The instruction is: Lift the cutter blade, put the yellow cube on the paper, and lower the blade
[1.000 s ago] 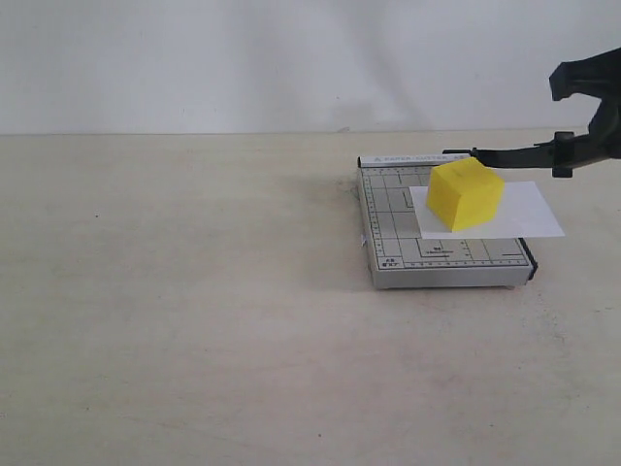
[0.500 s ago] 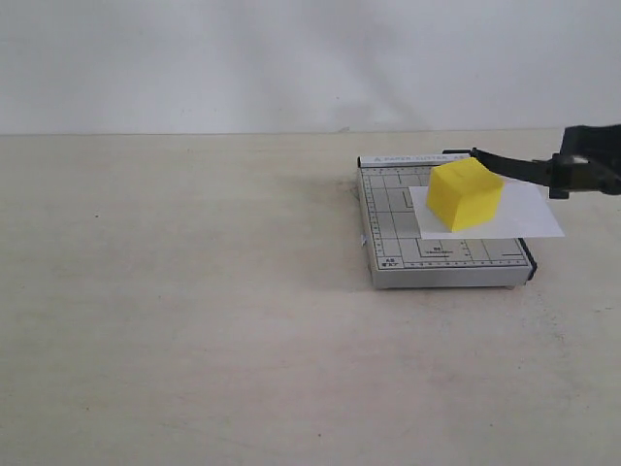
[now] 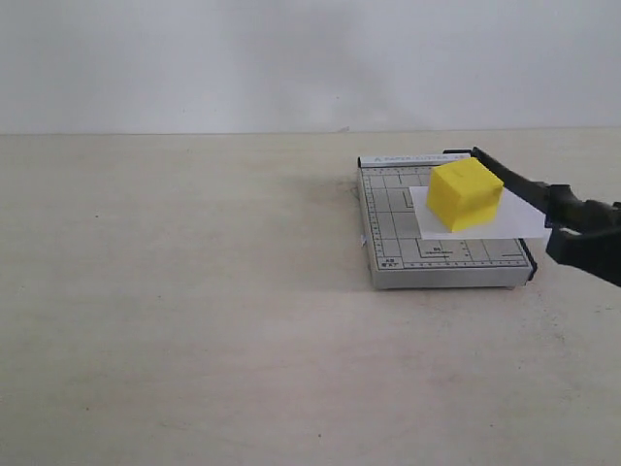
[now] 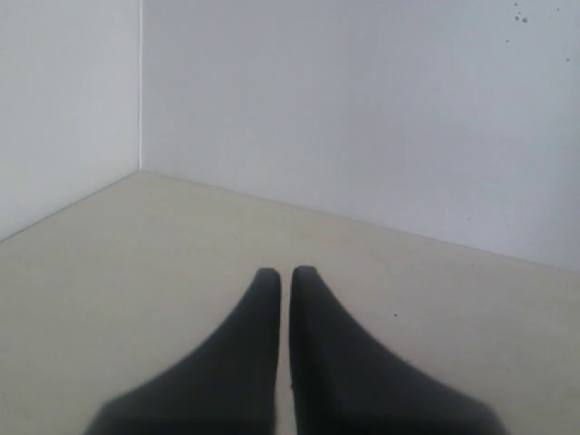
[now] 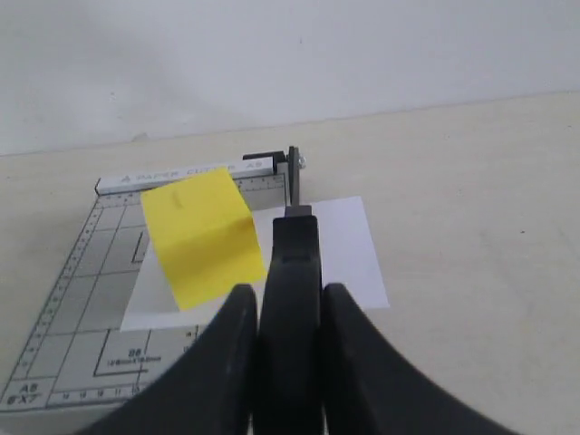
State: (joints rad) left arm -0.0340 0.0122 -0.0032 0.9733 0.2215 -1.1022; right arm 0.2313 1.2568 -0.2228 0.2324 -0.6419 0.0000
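Note:
The robot's right gripper should release the blade's black handle just off the front corner of the grey cutter base (image 3: 561, 287).
The yellow cube (image 3: 465, 193) (image 5: 204, 236) sits on the white paper (image 3: 522, 221) (image 5: 340, 245), which lies on the grey gridded cutter base (image 3: 393, 218) (image 5: 82, 299). The cutter blade (image 3: 514, 180) (image 5: 290, 272), a thin black lever, slopes down from its hinge at the base's back right corner, passing right of the cube. My right gripper (image 3: 582, 233) (image 5: 290, 294) is shut on the blade's thick black handle, at the right edge of the exterior view. My left gripper (image 4: 285, 272) is shut and empty over bare tabletop; the exterior view does not show it.
The pale tabletop (image 3: 194, 291) stretches left and in front of the cutter. A white wall (image 3: 291, 58) runs along the back edge. In the left wrist view a wall corner (image 4: 140, 91) stands beyond the table.
My right gripper has moved down with the blade handle, and the blade has swung from roughly level to sloping downward beside the cube. Cube and paper have not moved.

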